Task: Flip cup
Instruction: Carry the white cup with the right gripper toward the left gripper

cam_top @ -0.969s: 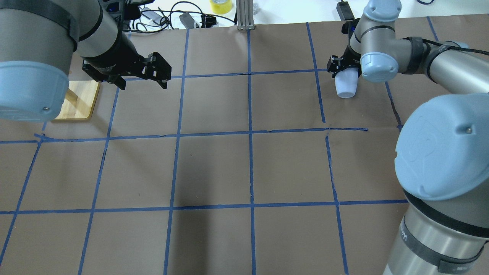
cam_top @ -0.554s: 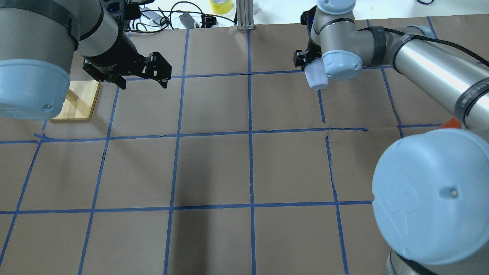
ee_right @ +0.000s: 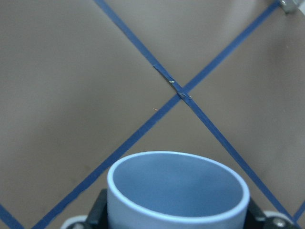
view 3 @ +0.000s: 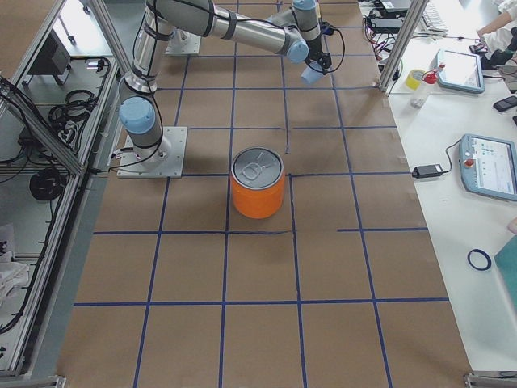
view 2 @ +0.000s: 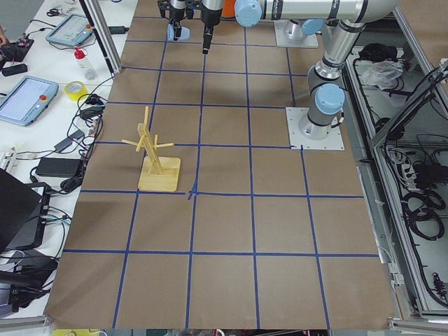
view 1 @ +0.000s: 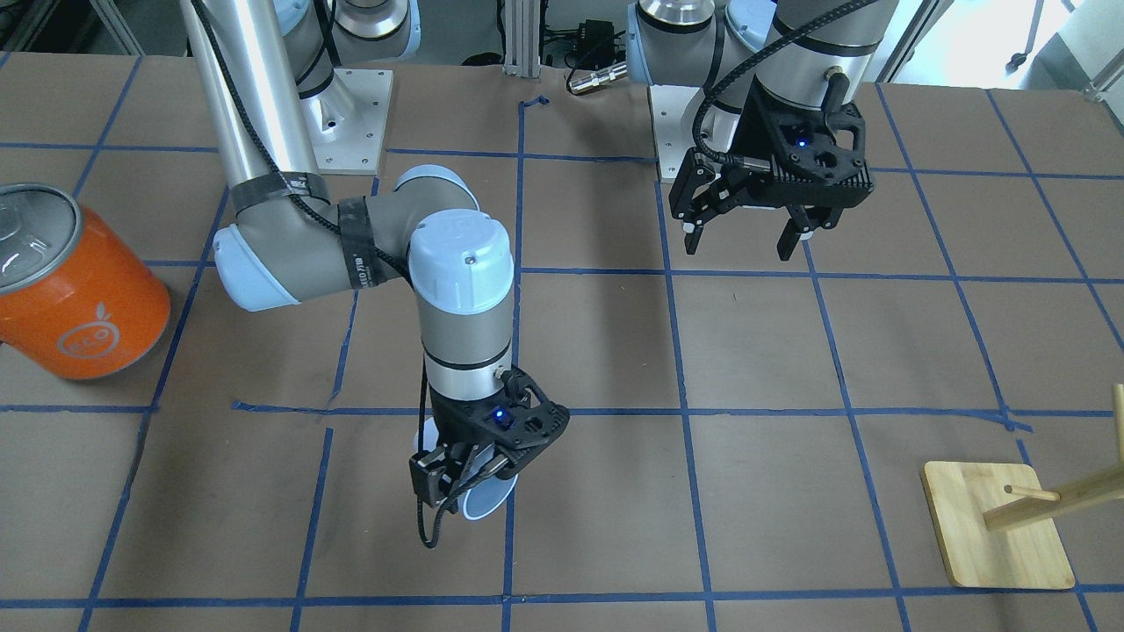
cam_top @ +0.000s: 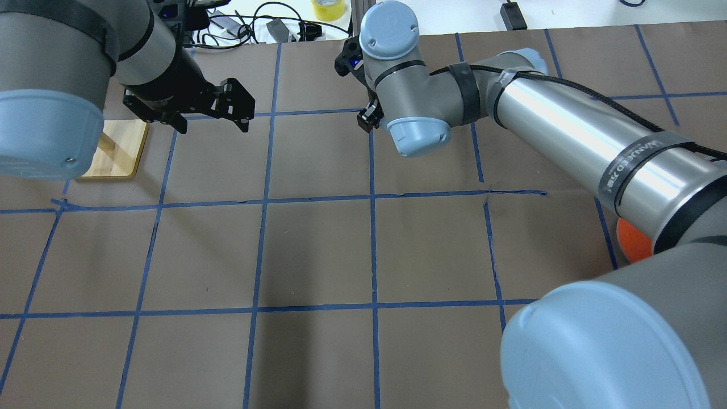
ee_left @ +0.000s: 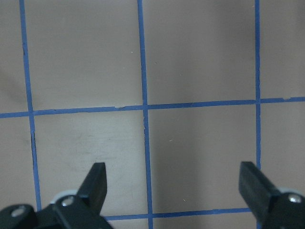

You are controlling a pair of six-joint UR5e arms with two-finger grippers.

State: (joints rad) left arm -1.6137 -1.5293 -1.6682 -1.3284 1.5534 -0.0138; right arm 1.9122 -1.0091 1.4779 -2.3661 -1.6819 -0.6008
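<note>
Next, I set the cup down with my right gripper beside the nearby blue tape crossing (view 1: 565,453), toward the wooden peg stand.
The cup (view 1: 488,501) is a small pale blue-white tumbler held in my right gripper (view 1: 463,488), which is shut on its sides. It hangs tilted above the table near the middle of the far side. The right wrist view looks into its blue-grey inside (ee_right: 176,183). It also shows in the exterior right view (view 3: 311,74). In the overhead view the wrist hides the cup, and only part of the right gripper (cam_top: 369,116) shows. My left gripper (cam_top: 211,116) is open and empty, raised above the table, with its fingers (ee_left: 97,177) wide apart.
A big orange can with a silver lid (view 1: 79,290) stands on the robot's right side (view 3: 258,182). A wooden peg stand (cam_top: 116,149) stands at the far left, well away from the left gripper (view 1: 746,239). Cables and a tape roll (cam_top: 328,8) lie beyond the table's far edge.
My right arm has swung left along the far side of the table, carrying the cup from the right part to near the centre line. The left arm has not moved.
</note>
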